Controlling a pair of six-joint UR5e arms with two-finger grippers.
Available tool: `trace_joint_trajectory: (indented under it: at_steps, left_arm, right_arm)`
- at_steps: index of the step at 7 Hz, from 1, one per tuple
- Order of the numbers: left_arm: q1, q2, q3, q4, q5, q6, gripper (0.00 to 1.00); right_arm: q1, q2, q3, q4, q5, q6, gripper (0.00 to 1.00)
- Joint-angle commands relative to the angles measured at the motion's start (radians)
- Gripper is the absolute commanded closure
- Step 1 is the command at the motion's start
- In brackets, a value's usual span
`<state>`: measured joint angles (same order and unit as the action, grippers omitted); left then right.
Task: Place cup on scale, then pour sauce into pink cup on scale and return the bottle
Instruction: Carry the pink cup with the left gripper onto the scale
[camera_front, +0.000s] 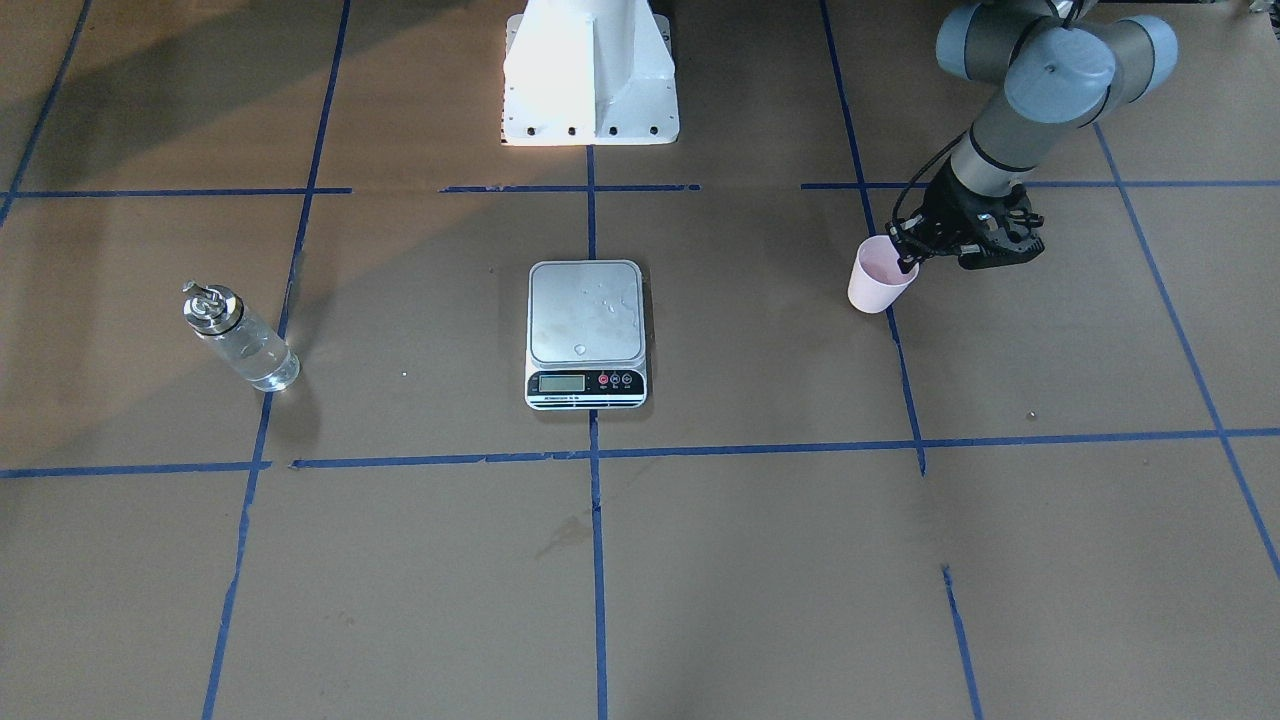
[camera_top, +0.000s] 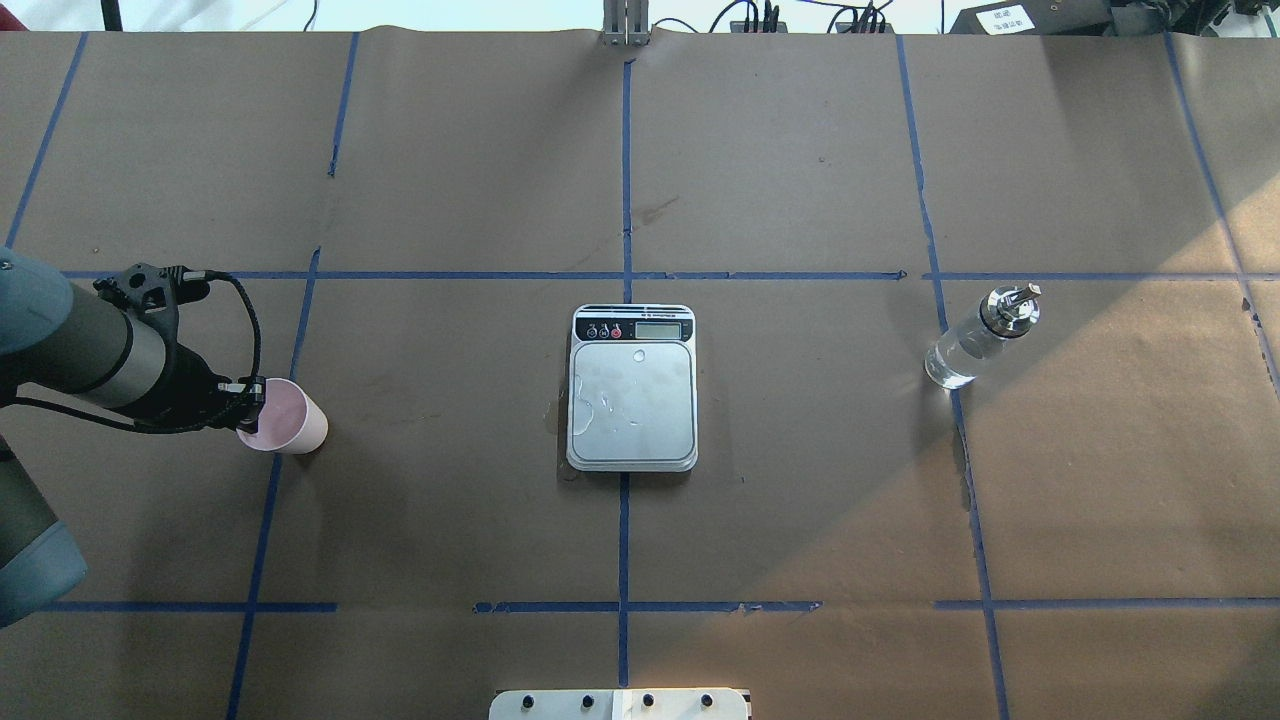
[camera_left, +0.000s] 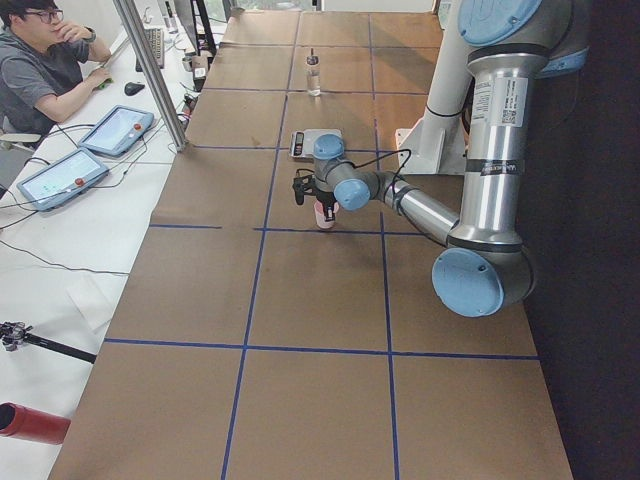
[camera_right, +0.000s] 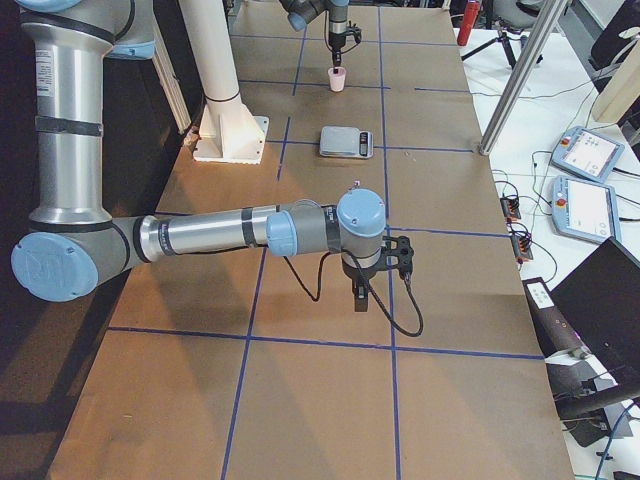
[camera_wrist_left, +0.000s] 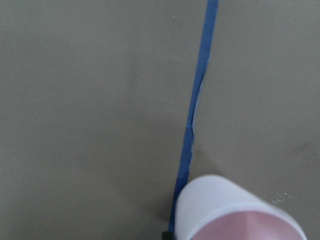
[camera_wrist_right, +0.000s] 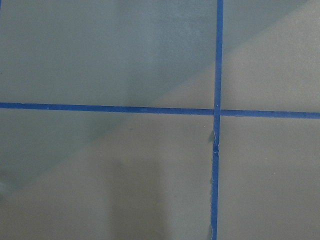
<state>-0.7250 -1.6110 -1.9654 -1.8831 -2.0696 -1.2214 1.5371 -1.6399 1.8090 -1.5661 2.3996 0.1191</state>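
Next, my left gripper releases the pale pink cup, leaving it on the middle of the scale's steel plate (camera_front: 589, 322).
The pale pink cup (camera_front: 878, 280) stands on the brown table far to the scale's side, on a blue tape line; it also shows in the overhead view (camera_top: 290, 425) and the left wrist view (camera_wrist_left: 235, 210). My left gripper (camera_front: 908, 255) is at the cup's rim and looks shut on it. The scale (camera_top: 632, 400) sits at the table's middle, its steel plate bare but for a few drops. The glass bottle (camera_top: 980, 340) with clear sauce stands on the other side, untouched. My right gripper (camera_right: 360, 300) hangs over bare table, seen only in the exterior right view; I cannot tell its state.
The white robot base (camera_front: 590, 80) stands behind the scale. Blue tape lines (camera_top: 625, 275) divide the brown paper table. An operator (camera_left: 45, 60) sits with tablets (camera_left: 115, 130) past the table's far edge.
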Motion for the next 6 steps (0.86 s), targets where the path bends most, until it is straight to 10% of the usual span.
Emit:
trace_joint_trajectory:
  at_steps: [1, 3, 6]
  left_arm:
    - [-0.091, -0.080, -0.139, 0.249, -0.001, 0.008, 1.00]
    - [-0.108, -0.486, -0.104, 0.644, -0.009, -0.010, 1.00]
    - [0.082, -0.748, 0.133, 0.584, -0.003, -0.355, 1.00]
  right_arm:
    - [0.000, 0.000, 0.019, -0.008, 0.003, 0.004, 0.00]
    - [0.000, -0.012, 0.050, -0.003, 0.000, 0.016, 0.00]
    - [0.000, -0.014, 0.052, 0.000, 0.000, 0.017, 0.00]
